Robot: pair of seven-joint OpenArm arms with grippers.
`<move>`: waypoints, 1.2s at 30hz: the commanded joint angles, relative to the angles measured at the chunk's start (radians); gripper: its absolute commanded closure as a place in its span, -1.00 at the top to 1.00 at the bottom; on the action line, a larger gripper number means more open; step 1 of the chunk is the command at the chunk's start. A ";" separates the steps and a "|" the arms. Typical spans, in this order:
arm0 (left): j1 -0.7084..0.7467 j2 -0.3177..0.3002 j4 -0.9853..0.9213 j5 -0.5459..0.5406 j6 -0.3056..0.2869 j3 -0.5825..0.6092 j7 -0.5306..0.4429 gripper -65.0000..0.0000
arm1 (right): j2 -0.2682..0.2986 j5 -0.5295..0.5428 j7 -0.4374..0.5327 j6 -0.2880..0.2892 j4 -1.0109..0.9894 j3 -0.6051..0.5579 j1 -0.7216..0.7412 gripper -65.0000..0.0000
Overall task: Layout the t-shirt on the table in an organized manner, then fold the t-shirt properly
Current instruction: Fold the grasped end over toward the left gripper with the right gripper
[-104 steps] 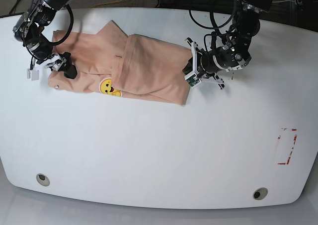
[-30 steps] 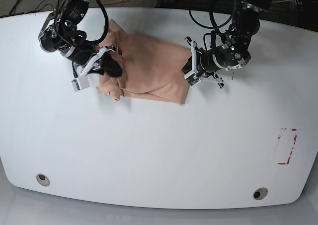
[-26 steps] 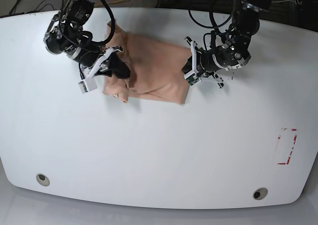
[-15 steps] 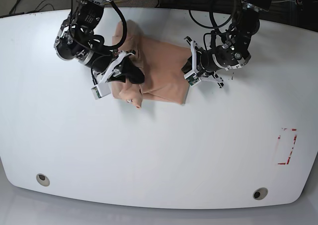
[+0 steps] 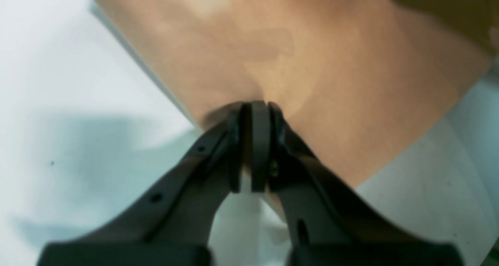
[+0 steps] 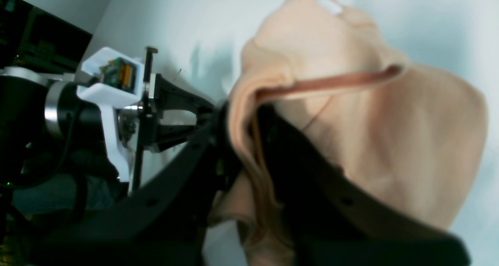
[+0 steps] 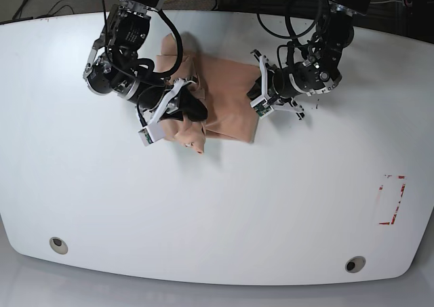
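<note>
The fingers of my right gripper need to let go of the lifted fold on the flat peach-pink fabric [image 7: 239,121] close to my left gripper's fingertips.
The peach-pink t-shirt [image 7: 227,93] lies bunched at the back middle of the white table [image 7: 217,205]; its emoji print is hidden. My right gripper [image 7: 192,109] is shut on a lifted fold of the shirt's left part and holds it over the rest. In the right wrist view the fabric [image 6: 370,122] hangs between the fingers [image 6: 218,141]. My left gripper [image 7: 260,95] is shut on the shirt's right edge, low at the table. In the left wrist view the closed fingertips [image 5: 259,118] pinch the shirt's edge [image 5: 312,44].
Two round grommet holes [image 7: 58,244] [image 7: 354,263] sit near the table's front edge. A red rectangle outline [image 7: 392,200] is at the right. Cables and dark gear lie beyond the back edge.
My right gripper has moved right and slightly forward, carrying the shirt's left part over the middle; the emoji is now covered. My left gripper has stayed put on the right edge.
</note>
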 commanded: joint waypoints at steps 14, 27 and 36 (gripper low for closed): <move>-0.003 -0.001 0.011 0.002 -0.004 0.002 0.010 -0.92 | -0.002 0.022 0.097 0.002 -0.030 -0.104 0.024 -0.97; -0.003 -0.001 0.011 0.002 -0.004 0.000 0.010 -0.92 | -0.002 0.024 0.149 0.002 -0.132 -0.155 0.031 -0.71; -0.003 -0.001 0.011 0.002 -0.004 0.000 0.010 -0.92 | -0.002 0.024 0.148 0.002 -0.132 -0.185 0.071 0.41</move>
